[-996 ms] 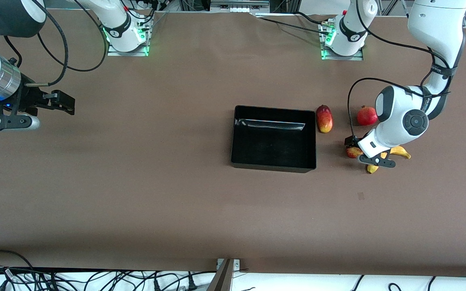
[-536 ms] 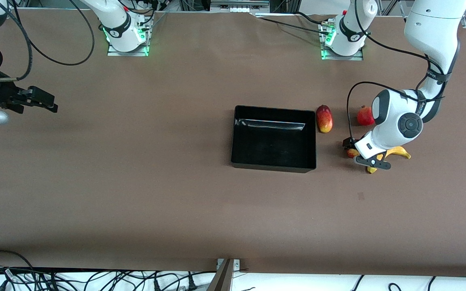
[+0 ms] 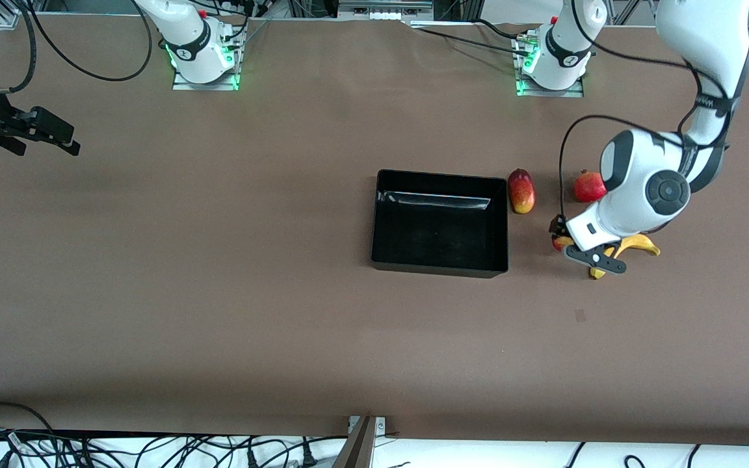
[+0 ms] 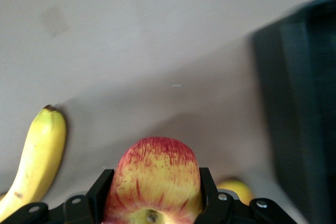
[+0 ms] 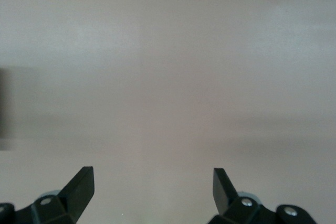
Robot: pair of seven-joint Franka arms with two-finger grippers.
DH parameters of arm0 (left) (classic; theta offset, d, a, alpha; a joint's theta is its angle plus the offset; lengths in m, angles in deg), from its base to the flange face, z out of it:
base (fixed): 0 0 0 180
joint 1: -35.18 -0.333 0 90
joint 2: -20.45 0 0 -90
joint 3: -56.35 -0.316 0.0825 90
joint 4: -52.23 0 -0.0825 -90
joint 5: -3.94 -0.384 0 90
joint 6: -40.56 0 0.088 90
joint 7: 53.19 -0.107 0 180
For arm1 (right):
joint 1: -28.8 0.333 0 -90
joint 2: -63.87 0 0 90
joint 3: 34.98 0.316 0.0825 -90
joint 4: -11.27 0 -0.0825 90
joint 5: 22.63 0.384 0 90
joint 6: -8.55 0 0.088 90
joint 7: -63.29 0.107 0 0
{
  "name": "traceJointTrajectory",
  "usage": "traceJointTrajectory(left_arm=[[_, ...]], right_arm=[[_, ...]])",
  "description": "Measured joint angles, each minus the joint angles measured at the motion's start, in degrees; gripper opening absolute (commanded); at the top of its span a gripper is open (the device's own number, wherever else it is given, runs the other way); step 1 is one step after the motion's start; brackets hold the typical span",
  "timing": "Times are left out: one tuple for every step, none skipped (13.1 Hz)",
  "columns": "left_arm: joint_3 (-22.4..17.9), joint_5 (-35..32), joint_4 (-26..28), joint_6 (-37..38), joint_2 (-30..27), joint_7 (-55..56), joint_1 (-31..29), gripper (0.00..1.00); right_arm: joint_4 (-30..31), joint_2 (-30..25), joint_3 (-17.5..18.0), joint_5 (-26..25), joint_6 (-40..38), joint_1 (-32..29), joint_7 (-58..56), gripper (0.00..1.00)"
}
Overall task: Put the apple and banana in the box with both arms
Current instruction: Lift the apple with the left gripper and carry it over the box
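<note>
Next, my left gripper releases the apple inside the black box, near the box's far corner (image 3: 397, 201) across from the mango. The apple is now raised above the table beside the box.
The red-and-yellow apple (image 4: 157, 174) sits between the fingers of my left gripper (image 4: 156, 182), which press on both its sides. In the front view only a sliver of the apple (image 3: 558, 242) shows under my left gripper (image 3: 566, 247), raised above the table beside the box, toward the left arm's end. The yellow banana (image 3: 642, 244) lies on the table, partly hidden by the hand; its tip also shows as the banana (image 4: 38, 153) in the left wrist view. The black box (image 3: 439, 266) stands open-topped at mid-table. My right gripper (image 3: 49, 135) hangs open over bare table at the right arm's end, and the right gripper (image 5: 153, 182) holds nothing.
A red-yellow mango (image 3: 521, 191) lies beside the box's wall toward the left arm's end. A red pomegranate (image 3: 588, 186) rests a little farther along, partly under the left arm's wrist. Cables run along the table's near edge.
My left gripper's fingers have closed in on the apple. The right arm has drawn away toward its end of the table, its gripper still open.
</note>
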Motion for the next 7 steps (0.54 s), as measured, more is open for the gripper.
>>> traceJointTrajectory(left_arm=[[1.12, 0.42, -0.44, 2.28, -2.70, 3.58, 2.41, 0.00], [2.15, 0.88, -0.43, 3.32, -4.55, 7.44, 4.97, 0.00], [2.88, 1.43, -0.40, 3.57, -5.23, 11.27, 7.28, 0.00], [3.24, 2.44, -0.35, 3.56, -5.03, 15.36, 9.52, 0.00], [3.59, 3.60, -0.37, 3.30, -4.24, 19.26, 11.59, 0.00], [4.36, 4.40, -0.76, 2.35, -2.78, 23.10, 13.28, 0.00], [5.06, 4.69, -1.61, 1.01, -0.83, 26.66, 14.79, 0.00]], right_arm=[[0.00, 0.01, 0.06, -0.21, 0.36, -0.18, 0.05, 1.00], [0.00, 0.01, 0.11, -0.21, 0.47, -0.71, 0.07, 1.00], [0.02, 0.01, 0.12, -0.22, 0.17, -1.43, 0.07, 1.00], [0.07, 0.01, 0.13, -0.24, -0.22, -2.12, 0.07, 1.00], [0.09, 0.04, 0.12, -0.29, -0.07, -2.57, 0.07, 1.00], [0.10, 0.16, 0.14, -0.30, 0.13, -2.71, 0.07, 1.00], [0.12, 0.42, 0.21, -0.32, 0.14, -2.71, 0.07, 1.00]])
